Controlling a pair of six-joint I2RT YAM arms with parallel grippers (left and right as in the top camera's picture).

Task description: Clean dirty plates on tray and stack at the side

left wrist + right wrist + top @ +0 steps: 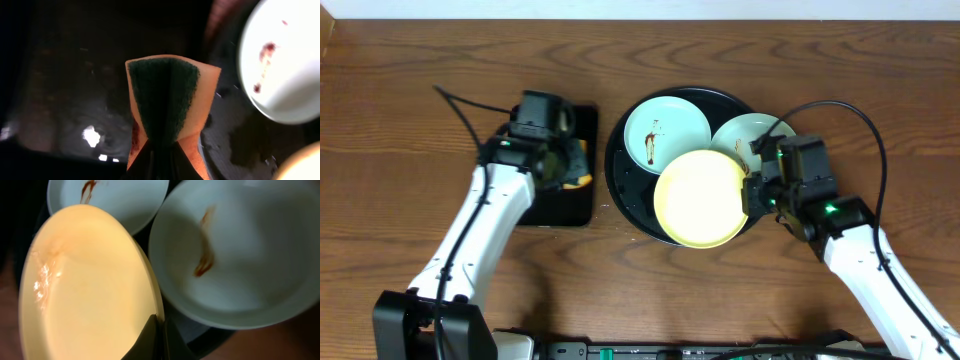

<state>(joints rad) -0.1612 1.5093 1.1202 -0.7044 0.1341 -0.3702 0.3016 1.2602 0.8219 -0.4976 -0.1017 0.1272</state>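
Next, my right gripper lets go of the yellow plate beside the round tray, on the bare wood (881,188) under the black cable.
The round black tray (620,178) holds three plates. A mint-blue plate (667,131) at its upper left has brown smears and also shows in the left wrist view (280,65). A second mint-blue plate (745,135) at the upper right has a brown smear (202,262). The yellow plate (700,197) lies tilted over the tray's front. My right gripper (757,192) is shut on its right rim (155,315). My left gripper (560,160) is shut on an orange sponge with a green scouring face (167,107), over the rectangular tray.
A smaller rectangular black tray (565,205) lies left of the round tray, under my left gripper. Black cables loop from both arms. The wooden table (640,290) shows bare wood in front and at the far left.
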